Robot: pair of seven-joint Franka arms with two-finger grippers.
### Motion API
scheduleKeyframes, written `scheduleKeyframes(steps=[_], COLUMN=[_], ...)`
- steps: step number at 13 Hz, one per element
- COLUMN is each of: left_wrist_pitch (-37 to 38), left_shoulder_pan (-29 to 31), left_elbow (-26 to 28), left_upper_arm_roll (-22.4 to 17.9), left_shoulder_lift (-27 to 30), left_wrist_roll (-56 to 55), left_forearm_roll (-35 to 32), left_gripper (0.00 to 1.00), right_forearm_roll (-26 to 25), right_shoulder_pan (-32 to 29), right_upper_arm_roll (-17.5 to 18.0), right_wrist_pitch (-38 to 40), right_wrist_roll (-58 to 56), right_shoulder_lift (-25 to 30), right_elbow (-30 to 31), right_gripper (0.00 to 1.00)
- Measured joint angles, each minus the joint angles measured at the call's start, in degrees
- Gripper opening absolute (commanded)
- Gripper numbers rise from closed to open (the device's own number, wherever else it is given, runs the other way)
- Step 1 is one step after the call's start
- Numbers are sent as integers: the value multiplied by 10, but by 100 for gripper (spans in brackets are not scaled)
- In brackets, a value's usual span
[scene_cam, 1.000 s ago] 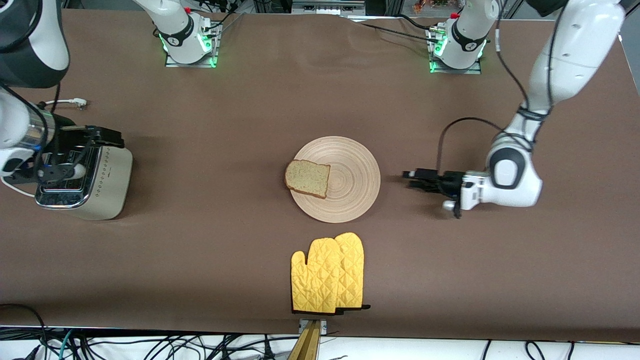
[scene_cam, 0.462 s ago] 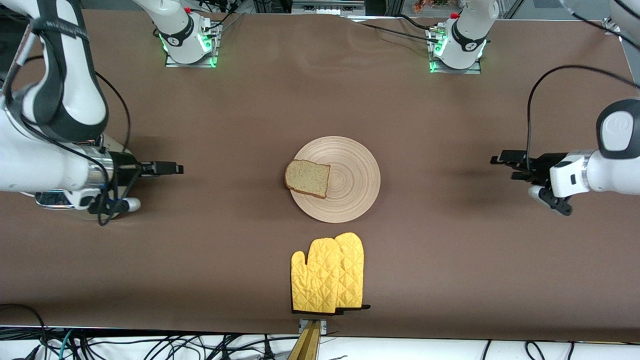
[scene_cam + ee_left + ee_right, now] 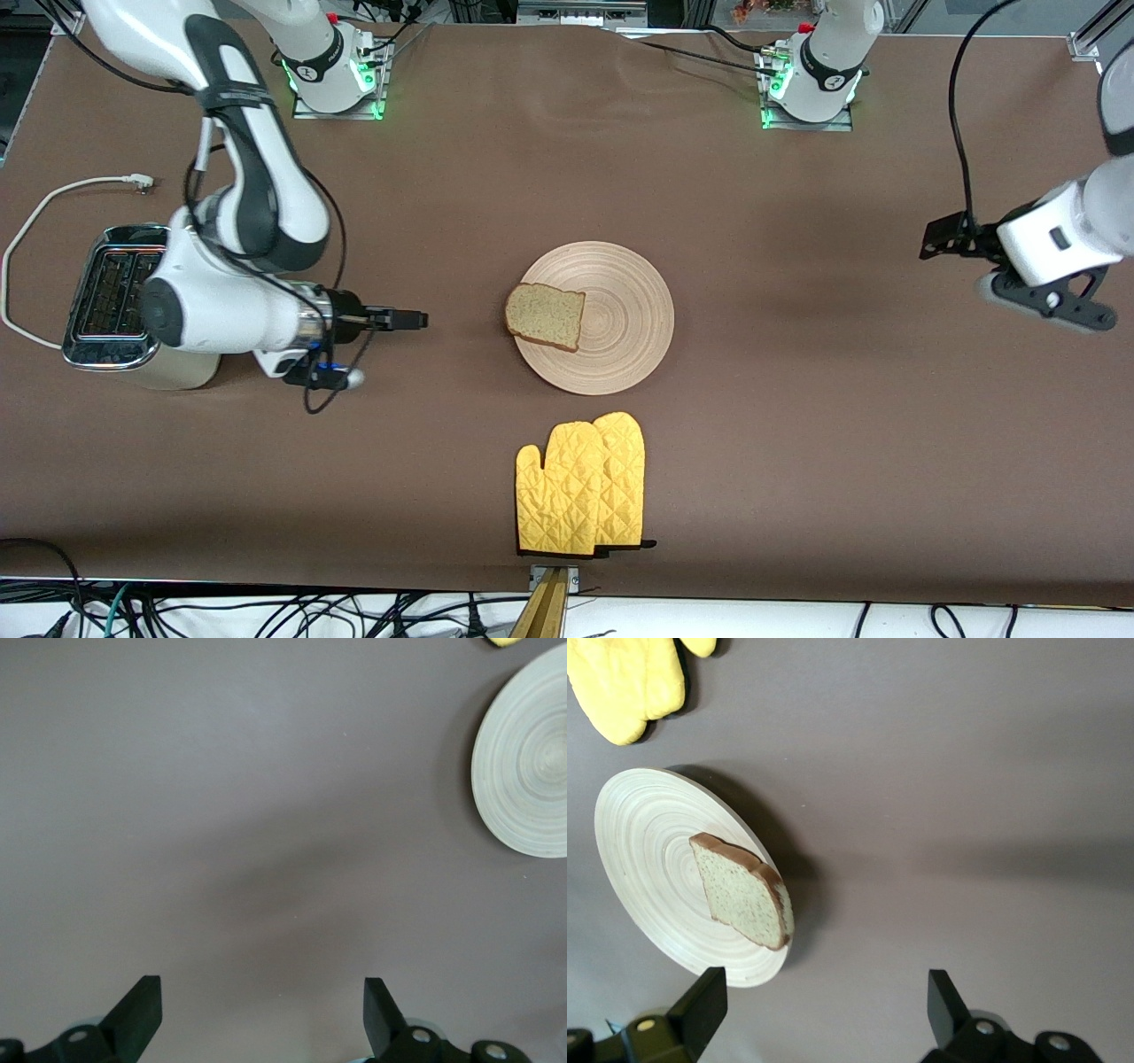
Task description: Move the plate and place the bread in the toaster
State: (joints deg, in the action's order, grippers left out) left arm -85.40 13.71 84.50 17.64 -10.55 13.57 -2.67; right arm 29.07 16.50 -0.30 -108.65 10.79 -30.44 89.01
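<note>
The bread's edge (image 3: 512, 313) (image 3: 786, 917) facing the toaster, at the wooden plate's rim, is the next place my right gripper will go to and close on.
The wooden plate (image 3: 625, 341) lies mid-table with the bread (image 3: 545, 316) on its edge toward the right arm's end. The cream toaster (image 3: 111, 297) stands at the right arm's end, with its white cord (image 3: 49, 199) beside it. My right gripper (image 3: 409, 319) is open and empty over bare table between toaster and plate; its wrist view shows the plate (image 3: 642, 850), the bread (image 3: 740, 892) and the gripper (image 3: 824, 1001). My left gripper (image 3: 941, 237) is open and empty over the left arm's end of the table. Its wrist view shows the gripper (image 3: 260, 1005) and part of the plate (image 3: 532, 771).
A yellow oven mitt (image 3: 580, 483) lies nearer to the front camera than the plate, close to the table's front edge; it also shows in the right wrist view (image 3: 625, 682). The arm bases stand along the table's back edge.
My right gripper has moved from over the toaster toward the plate, uncovering the toaster. My left gripper has drawn away from the plate to the left arm's end. Plate and bread have not moved.
</note>
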Motion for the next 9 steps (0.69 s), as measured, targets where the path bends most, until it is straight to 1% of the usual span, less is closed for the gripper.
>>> scheduleKeyframes(steps=[2,3,4,6,7,8,9], left_wrist_pitch=[-6,-24,-60,-131,-143,-144,-138], left_shoulder_pan=[-104,-126,-132,-133,-133,-133,-133], left_elbow=[10,21,43,112,145,167,173], left_upper_arm_roll=[-101,-126,-136,-148,-154,-157,-157], left_shoulder_lift=[34,43,54,93,113,129,138], left_wrist_roll=[-9,-11,-11,-28,-51,-77,-94], left_forearm_roll=[0,0,1,22,34,37,37], left_gripper=[100,100,100,100,100,100,100], right_forearm_roll=[0,0,0,0,0,0,0], right_shoulder_pan=[33,48,63,89,100,108,115], right_upper_arm_roll=[0,0,1,1,1,1,1], right_wrist_pitch=[-37,-54,-73,-106,-118,-128,-136], right_wrist_roll=[31,46,62,87,96,102,107], right_shoulder_lift=[-22,-33,-43,-60,-66,-72,-77], right_elbow=[3,3,4,4,4,4,4], right_gripper=[100,100,100,100,100,100,100])
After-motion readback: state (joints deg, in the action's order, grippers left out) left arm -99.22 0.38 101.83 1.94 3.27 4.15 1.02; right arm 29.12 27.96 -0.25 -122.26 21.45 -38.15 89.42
